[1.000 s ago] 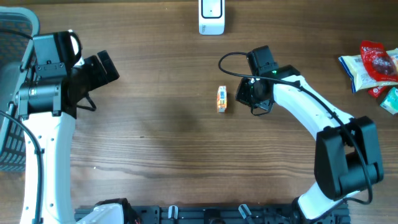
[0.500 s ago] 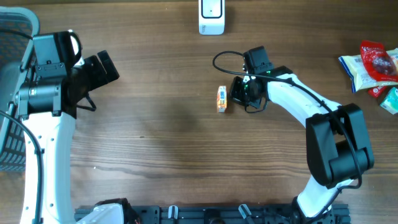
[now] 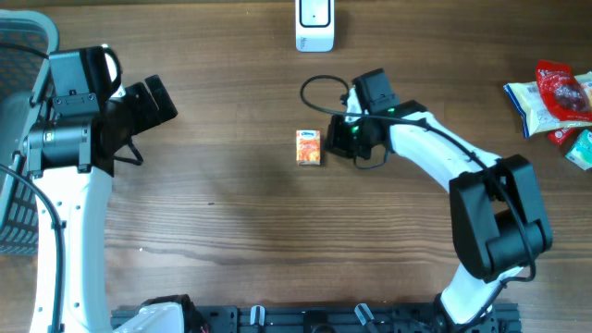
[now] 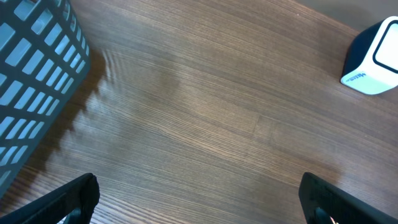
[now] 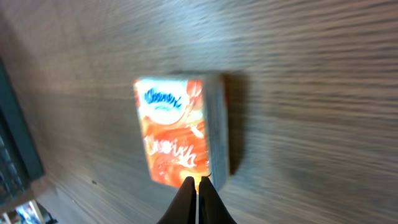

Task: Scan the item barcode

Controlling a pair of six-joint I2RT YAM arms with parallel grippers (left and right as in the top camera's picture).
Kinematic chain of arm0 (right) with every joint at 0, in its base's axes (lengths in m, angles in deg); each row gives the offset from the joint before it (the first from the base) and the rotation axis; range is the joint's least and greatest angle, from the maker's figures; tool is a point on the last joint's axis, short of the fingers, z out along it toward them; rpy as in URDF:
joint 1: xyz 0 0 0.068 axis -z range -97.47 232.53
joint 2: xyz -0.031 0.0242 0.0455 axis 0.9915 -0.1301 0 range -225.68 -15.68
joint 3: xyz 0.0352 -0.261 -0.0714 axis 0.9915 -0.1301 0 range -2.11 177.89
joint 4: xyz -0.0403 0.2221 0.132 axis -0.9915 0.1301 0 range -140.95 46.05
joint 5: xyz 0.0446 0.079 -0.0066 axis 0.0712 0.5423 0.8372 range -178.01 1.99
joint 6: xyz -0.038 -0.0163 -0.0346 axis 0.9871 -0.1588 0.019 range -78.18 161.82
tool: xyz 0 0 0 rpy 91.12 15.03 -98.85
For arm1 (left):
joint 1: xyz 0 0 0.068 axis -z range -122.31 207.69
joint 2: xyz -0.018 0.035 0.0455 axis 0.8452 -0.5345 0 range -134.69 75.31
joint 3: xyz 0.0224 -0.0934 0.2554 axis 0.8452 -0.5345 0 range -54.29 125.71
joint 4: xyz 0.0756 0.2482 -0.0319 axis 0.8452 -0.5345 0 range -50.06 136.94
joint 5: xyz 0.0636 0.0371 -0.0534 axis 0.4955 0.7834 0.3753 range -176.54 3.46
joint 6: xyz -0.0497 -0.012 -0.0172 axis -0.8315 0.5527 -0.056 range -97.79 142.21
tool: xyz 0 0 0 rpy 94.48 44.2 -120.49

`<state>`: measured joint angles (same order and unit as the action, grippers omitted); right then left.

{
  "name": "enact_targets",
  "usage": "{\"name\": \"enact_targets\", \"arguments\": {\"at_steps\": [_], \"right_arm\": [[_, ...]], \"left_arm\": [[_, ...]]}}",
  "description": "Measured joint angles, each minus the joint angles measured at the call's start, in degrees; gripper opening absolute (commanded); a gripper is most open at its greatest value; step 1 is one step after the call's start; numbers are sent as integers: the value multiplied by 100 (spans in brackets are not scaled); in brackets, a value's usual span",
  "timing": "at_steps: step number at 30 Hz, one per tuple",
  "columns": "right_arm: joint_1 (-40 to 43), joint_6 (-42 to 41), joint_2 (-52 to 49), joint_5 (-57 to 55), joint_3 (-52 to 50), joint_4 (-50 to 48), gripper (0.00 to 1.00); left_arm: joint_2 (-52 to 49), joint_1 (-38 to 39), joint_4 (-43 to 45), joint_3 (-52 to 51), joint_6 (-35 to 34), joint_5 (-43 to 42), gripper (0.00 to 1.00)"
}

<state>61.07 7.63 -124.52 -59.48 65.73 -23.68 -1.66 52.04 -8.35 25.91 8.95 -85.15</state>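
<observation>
The right gripper's fingers are shut and empty at the tissue pack's near edge, so the robot should open them and grip the pack's body (image 3: 308,150) before lifting it to the scanner.
The item is a small orange tissue pack (image 3: 308,147) lying flat, printed face up, on the wooden table just right of centre. The right wrist view shows the same pack (image 5: 180,130) just ahead of the fingertips. My right gripper (image 3: 331,144) is shut with nothing between its fingers, and its tips (image 5: 198,184) touch the pack's near edge. The white scanner (image 3: 314,25) stands at the far edge of the table, also visible at the upper right of the left wrist view (image 4: 373,59). My left gripper (image 3: 153,100) hovers open at the far left over bare wood (image 4: 199,208).
A grey mesh basket (image 3: 18,139) stands at the left edge, close to the left arm (image 4: 31,81). Several snack packets (image 3: 555,97) lie at the far right. A black cable (image 3: 319,88) loops above the right wrist.
The right gripper swept left and pushed the pack, which tipped from standing on its edge onto its flat face and slid left. The left arm stayed still.
</observation>
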Motion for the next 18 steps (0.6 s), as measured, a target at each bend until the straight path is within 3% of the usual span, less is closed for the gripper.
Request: {"name": "enact_targets", "arguments": {"at_steps": [3,5,14,16,18], "right_arm": [[-153,37,-2,-9,0,2,56],[-205,24,-4,-9,0,-17,72],[-122,50,-4,-162,0,-31,91],[-122,66,-4,-310,0,-26,92],[-122,24,-20,-409,0,-28,86]], "left_arm": [[0,0,0,0,0,0,100],[0,0,0,0,0,0,100],[0,0,0,0,0,0,100],[0,0,0,0,0,0,100],[0,0,0,0,0,0,100]]}}
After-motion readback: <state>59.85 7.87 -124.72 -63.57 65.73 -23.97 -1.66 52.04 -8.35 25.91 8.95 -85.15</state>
